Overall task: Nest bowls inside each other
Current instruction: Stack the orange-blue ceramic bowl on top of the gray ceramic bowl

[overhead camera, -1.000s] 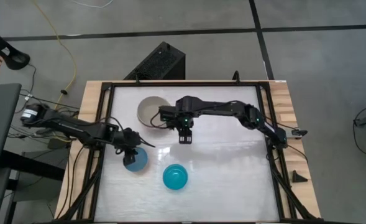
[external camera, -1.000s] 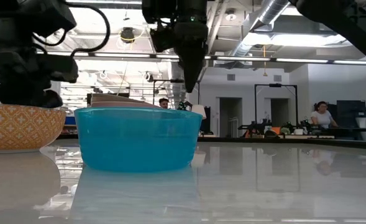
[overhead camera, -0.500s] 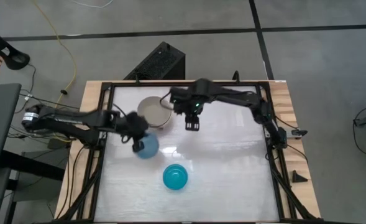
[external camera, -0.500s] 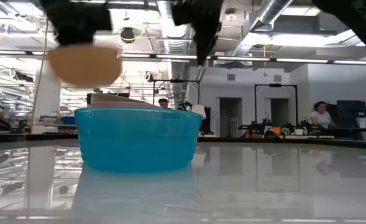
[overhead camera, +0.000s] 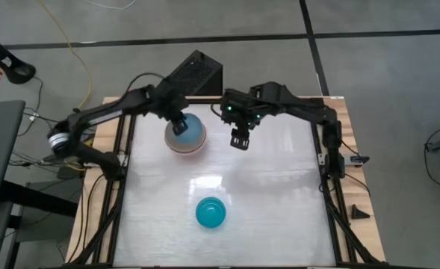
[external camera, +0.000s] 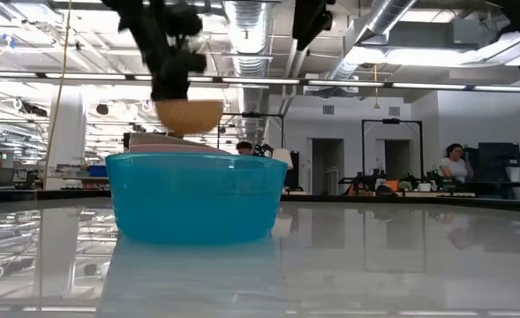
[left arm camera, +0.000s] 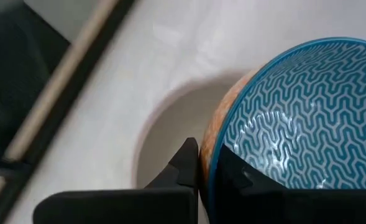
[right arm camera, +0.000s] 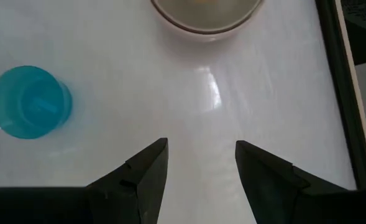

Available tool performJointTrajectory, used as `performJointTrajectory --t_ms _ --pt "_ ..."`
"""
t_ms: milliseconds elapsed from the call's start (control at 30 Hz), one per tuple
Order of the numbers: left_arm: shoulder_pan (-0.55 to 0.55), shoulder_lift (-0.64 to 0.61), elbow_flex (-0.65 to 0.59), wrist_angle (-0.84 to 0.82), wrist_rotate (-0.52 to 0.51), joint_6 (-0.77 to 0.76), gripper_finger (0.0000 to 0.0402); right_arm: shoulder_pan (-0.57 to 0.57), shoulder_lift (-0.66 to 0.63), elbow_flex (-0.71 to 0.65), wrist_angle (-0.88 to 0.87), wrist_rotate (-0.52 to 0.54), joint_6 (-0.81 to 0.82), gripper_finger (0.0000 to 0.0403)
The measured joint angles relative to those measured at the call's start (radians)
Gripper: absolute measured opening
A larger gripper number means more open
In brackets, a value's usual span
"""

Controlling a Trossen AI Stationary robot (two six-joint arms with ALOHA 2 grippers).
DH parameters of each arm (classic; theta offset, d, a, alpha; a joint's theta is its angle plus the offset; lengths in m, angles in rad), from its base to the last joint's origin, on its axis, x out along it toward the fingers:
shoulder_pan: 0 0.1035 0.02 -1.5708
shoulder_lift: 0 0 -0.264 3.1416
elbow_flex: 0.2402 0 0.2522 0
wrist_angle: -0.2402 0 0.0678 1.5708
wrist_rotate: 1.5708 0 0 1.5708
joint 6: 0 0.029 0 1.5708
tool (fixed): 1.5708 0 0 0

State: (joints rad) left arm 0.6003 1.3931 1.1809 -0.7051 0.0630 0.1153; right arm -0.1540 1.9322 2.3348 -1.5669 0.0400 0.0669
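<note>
The robot's left gripper should release the light blue bowl down inside the cream-white bowl [overhead camera: 188,134] [left arm camera: 251,177], on that bowl's bottom. The light blue bowl now hangs just above that rim.
My left gripper [overhead camera: 179,125] is shut on a light blue bowl [overhead camera: 187,132] with a zigzag pattern inside and an orange-tan outside. It holds the bowl over a cream-white bowl [overhead camera: 181,148] at the table's far left. In the low view the held bowl [external camera: 189,115] hangs just above that bowl's rim [external camera: 167,140]. A teal bowl [overhead camera: 211,213] stands on its base near the middle front. My right gripper [overhead camera: 240,139] hangs open above the table, to the right of the cream-white bowl, with nothing between its fingers [right arm camera: 151,167]. My left gripper pinches the light blue bowl's rim [left arm camera: 206,163] on its far-left side, one finger [left arm camera: 186,167] outside the wall and one [left arm camera: 235,175] inside. The fingers come from above, slanting down. The bowl hangs clear of everything, opening up.
A black frame [overhead camera: 122,149] runs round the white table top. A black box [overhead camera: 193,73] stands just beyond the far edge. Bare table surface lies to the right of the teal bowl [right arm camera: 28,101]. People are far off in the room behind.
My left gripper has lifted the light blue bowl off the table at the left and carried it up and toward the far edge, over the cream-white bowl. My right gripper has risen and drawn toward the far right, staying open.
</note>
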Motion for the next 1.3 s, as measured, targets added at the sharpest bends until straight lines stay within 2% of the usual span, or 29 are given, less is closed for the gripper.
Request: performJointTrajectory --t_ms 133,300,600,833,967,1300 --pt "0.115 0.065 0.002 -0.097 0.112 0.079 0.0001 0.055 -0.001 0.0 -0.004 0.067 0.036 0.0223" --pt "0.173 0.052 0.002 -0.111 0.182 0.148 0.0001 0.123 -0.001 0.0 -0.005 0.12 0.039 0.0223" --pt "0.203 0.044 0.002 -0.258 0.188 0.272 0.0001 0.139 0.0 0.0 -0.004 0.15 0.082 0.0223" --pt "0.201 0.047 0.001 -0.15 0.226 0.246 0.0 0.123 0.0 0.0 0.003 0.156 0.101 0.0223" --pt "0.165 0.063 -0.005 -0.066 0.184 0.222 0.0 0.123 0.0 0.0 0.003 0.168 0.102 0.0223" --pt "0.118 0.222 -0.01 0.02 0.165 0.214 0.0 0.129 0.001 0.0 0.004 0.172 0.13 0.0223"
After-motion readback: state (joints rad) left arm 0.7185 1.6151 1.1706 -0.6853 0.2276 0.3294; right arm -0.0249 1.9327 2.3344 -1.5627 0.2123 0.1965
